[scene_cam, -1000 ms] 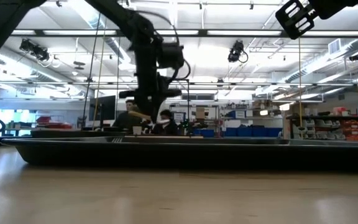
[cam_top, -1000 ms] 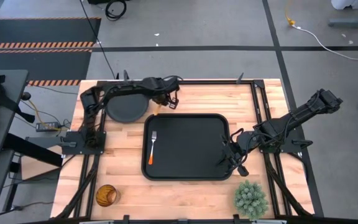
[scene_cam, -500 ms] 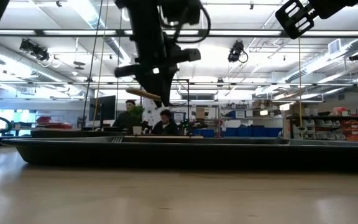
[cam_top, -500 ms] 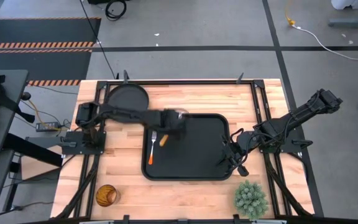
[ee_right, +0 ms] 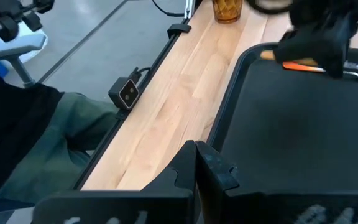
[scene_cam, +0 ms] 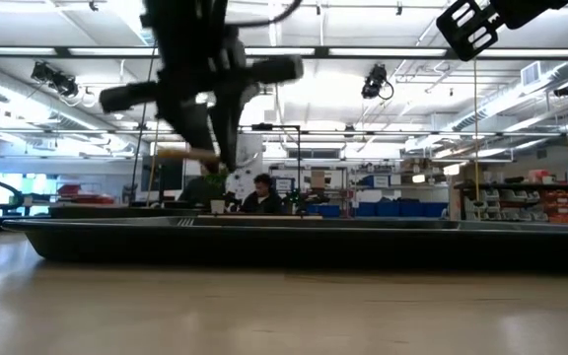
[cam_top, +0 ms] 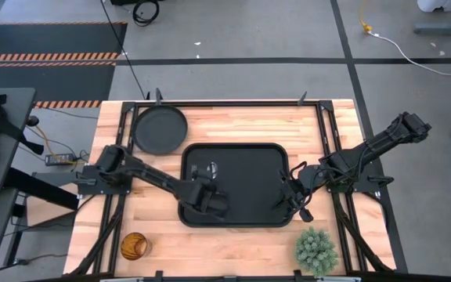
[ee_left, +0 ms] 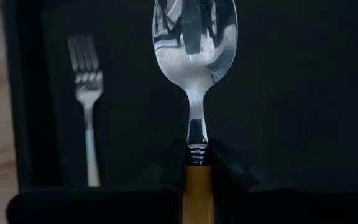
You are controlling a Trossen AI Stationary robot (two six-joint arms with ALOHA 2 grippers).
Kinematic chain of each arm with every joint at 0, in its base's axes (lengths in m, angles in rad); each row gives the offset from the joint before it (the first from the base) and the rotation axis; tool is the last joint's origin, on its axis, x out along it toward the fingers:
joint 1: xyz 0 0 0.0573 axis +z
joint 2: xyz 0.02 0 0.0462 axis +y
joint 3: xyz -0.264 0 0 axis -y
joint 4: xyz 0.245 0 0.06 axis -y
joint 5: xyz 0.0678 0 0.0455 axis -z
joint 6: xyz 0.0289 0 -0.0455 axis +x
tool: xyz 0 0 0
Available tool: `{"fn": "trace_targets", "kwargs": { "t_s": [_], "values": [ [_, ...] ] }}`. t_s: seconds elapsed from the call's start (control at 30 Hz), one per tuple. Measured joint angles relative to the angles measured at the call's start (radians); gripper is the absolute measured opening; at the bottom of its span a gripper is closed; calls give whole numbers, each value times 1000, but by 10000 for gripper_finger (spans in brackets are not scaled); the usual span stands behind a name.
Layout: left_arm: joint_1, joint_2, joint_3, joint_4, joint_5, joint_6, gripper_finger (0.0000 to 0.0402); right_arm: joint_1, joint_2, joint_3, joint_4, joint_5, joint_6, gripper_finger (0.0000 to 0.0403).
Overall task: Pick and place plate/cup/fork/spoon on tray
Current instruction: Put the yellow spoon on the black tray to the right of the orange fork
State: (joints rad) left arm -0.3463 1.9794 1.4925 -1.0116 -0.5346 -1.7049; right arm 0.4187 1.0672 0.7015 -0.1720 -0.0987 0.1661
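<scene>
I should let go of the spoon, now held over the black tray, with my left gripper on the black tray's bottom, close alongside the fork (cam_top: 204, 187) (ee_left: 145, 152).
My left gripper (cam_top: 208, 188) hangs over the near-left part of the black tray (cam_top: 249, 160), shut on the spoon (ee_left: 194, 43). The spoon's silver bowl points toward the far edge. The fork (ee_left: 87, 93) lies in the tray beside the spoon and parallel to it. The round black plate (cam_top: 160, 129) rests on the table at the far left. The amber cup (cam_top: 133, 246) stands at the near left. My right gripper (cam_top: 292, 200) waits shut at the tray's right rim. My left gripper pinches the spoon's orange handle (ee_left: 197, 186) between its two fingers, at the end where the silver neck begins. The handle runs back between the fingers, and the bowl sticks out ahead of them. The spoon hangs clear above the tray floor, about level in the low view.
A green spiky plant (cam_top: 315, 249) stands at the near right corner. Black frame rails run along the table's left and right sides. Bare wood lies between the tray and the near edge. People sit in the room beyond the table (scene_cam: 254, 192).
My left gripper has carried the spoon from beside the plate at the far left toward the near edge, over the tray's left half. Its wrist has rolled, so the spoon's bowl now points toward the far edge. The plate shows whole again.
</scene>
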Motion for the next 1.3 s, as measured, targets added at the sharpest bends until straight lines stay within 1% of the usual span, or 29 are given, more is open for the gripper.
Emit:
{"fn": "trace_targets", "kwargs": {
  "t_s": [0.13, 0.33, 0.53, 0.67, 0.83, 1.07, 1.17, 1.3],
  "values": [
    [-6, 51, 0, -3, 33, -31, 58, 0, 0, 0, 9, 0, 21, 11],
    [-3, 84, -8, -9, 67, -32, 57, 0, 0, 0, 14, 0, 44, 11],
    [14, 86, -96, 45, 103, -49, 56, 0, 0, 0, 15, 0, 43, 11],
    [25, 82, -133, 79, 96, -71, 56, 0, 0, 0, 15, 0, 42, 11],
    [35, 82, -135, 88, 95, -70, 64, 0, 0, 0, 16, 0, 41, 11],
    [36, 82, -136, 89, 96, -96, 62, 0, 0, 0, 17, 0, 41, 11],
    [40, 82, -136, 91, 99, -122, 75, 0, 0, 0, 18, 0, 41, 11],
    [51, 82, -136, 90, 102, -119, 106, 0, 0, 0, 18, 0, 41, 11]
  ]
}}
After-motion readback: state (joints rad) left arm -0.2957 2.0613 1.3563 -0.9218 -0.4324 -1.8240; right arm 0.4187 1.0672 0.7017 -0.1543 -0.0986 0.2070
